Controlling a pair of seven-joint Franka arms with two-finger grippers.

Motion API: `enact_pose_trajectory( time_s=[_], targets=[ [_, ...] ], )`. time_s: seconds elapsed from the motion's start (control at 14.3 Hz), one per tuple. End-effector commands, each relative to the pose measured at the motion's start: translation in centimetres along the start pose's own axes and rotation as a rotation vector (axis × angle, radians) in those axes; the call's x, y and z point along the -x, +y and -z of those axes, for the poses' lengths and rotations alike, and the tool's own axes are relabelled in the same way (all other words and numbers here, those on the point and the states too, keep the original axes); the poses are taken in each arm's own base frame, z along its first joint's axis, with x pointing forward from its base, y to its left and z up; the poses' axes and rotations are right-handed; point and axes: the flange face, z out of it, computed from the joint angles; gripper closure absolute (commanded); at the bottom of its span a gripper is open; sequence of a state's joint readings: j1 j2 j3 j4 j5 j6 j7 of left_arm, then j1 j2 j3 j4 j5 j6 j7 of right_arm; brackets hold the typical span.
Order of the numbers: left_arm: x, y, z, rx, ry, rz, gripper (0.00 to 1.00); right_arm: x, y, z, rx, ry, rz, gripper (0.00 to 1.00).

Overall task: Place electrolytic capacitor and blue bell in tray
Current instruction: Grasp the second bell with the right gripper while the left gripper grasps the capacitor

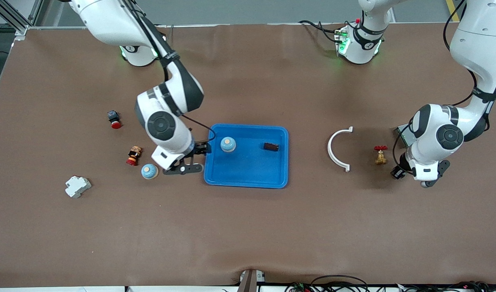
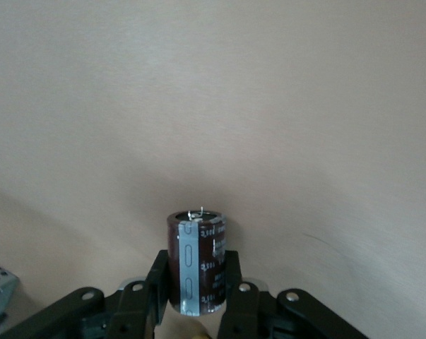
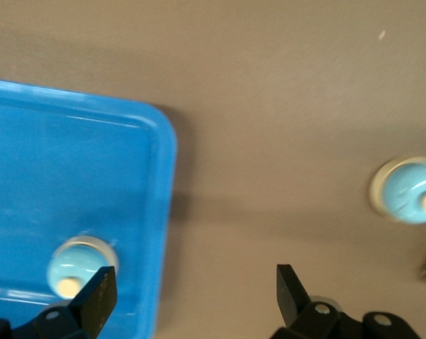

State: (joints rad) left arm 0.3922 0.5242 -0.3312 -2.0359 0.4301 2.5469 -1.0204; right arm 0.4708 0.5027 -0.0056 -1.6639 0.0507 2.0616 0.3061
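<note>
The other blue bell already stands inside the tray, so my right gripper needs to grip the round body [image 1: 149, 171] [image 3: 409, 192] of the blue bell outside the tray.
A dark brown electrolytic capacitor [image 2: 197, 261] with a grey stripe sits between the fingers of my left gripper [image 1: 398, 173], which is shut on it low over the table beside the brass valve. The bright blue tray [image 1: 248, 178] lies mid-table. One blue bell [image 1: 228, 144] stands inside it near the right arm's end, seen also in the right wrist view as the bell [image 3: 77, 265]. A second blue bell [image 1: 149, 171] stands on the table outside the tray. My right gripper [image 1: 202, 158] is open and straddles the tray's rim [image 3: 160, 212] with nothing held.
A small dark brown object [image 1: 271, 146] lies in the tray. A white curved piece [image 1: 338, 148] and a brass valve [image 1: 380, 155] lie between tray and left arm. A grey metal box [image 1: 403, 135] is partly hidden by that arm. A red button [image 1: 115, 120], a small red-and-yellow part [image 1: 133, 156] and a white breaker [image 1: 78, 186] lie toward the right arm's end.
</note>
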Motion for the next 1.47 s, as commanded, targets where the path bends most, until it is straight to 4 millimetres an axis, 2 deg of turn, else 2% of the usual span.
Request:
enact_pose_trajectory(
  time_s=[0.0, 0.14, 0.42, 0.7, 0.84, 1.05, 1.12, 1.4],
  targets=[
    [1.4, 2.6, 2.8, -0.012, 0.008, 0.02, 1.0, 0.3, 4.1, 1.1, 0.002, 0.0, 0.089, 0.0],
    [1.4, 4.3, 4.6, -0.035, -0.004, 0.026, 1.0, -0.1, 5.9, 1.1, -0.001, -0.003, 0.118, 0.0],
    [3.8, 7.8, 6.6, -0.042, -0.017, 0.088, 1.0, -0.8, 10.7, 0.2, -0.007, -0.015, 0.237, 0.0],
    [8.2, 12.6, 8.4, -0.049, -0.009, 0.189, 1.0, -1.7, 15.8, -0.4, -0.017, 0.001, 0.326, 0.0],
    [11.0, 15.1, 9.0, -0.031, -0.009, 0.282, 1.0, -1.4, 17.7, -2.3, -0.014, 0.033, 0.361, 0.0],
    [12.7, 17.9, 10.6, 0.007, -0.039, 0.339, 1.0, -0.6, 18.5, -4.9, -0.007, 0.071, 0.377, 0.0],
    [14.0, 19.2, 11.4, 0.027, -0.06, 0.342, 1.0, -0.3, 18.5, -5.7, -0.005, 0.083, 0.376, 0.0],
    [17.4, 23.0, 12.2, 0.059, -0.105, 0.441, 1.0, 0.2, 18.6, -8.5, -0.009, 0.061, 0.374, 0.0]
  ],
)
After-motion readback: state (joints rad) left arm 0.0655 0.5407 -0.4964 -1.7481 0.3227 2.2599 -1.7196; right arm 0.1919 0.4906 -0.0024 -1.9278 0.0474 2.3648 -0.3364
